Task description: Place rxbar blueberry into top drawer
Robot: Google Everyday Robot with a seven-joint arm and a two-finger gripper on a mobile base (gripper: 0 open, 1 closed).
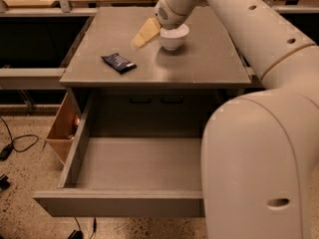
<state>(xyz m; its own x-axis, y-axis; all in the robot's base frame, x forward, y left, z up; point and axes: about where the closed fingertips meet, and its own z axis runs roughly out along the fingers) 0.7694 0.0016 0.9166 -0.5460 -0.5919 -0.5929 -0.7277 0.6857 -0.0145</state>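
Next, I move my gripper to the rxbar blueberry's far end [111, 59], the one away from the open drawer, and close it there.
The rxbar blueberry [118, 62], a small dark navy wrapper, lies flat on the grey cabinet top [199, 68], left of centre. My gripper [143, 35] hangs above the cabinet top, just left of the white bowl [174, 39] and up and to the right of the bar, apart from it. It holds nothing that I can see. The top drawer [119, 203] is pulled wide open below the cabinet top, and its grey inside looks empty. My arm hides the drawer's right part.
A tan wooden box [62, 128] stands against the cabinet's left side by the drawer. Cables [15, 146] lie on the speckled floor at the left. Dark shelving flanks the cabinet. My large arm [259, 148] fills the right of the view.
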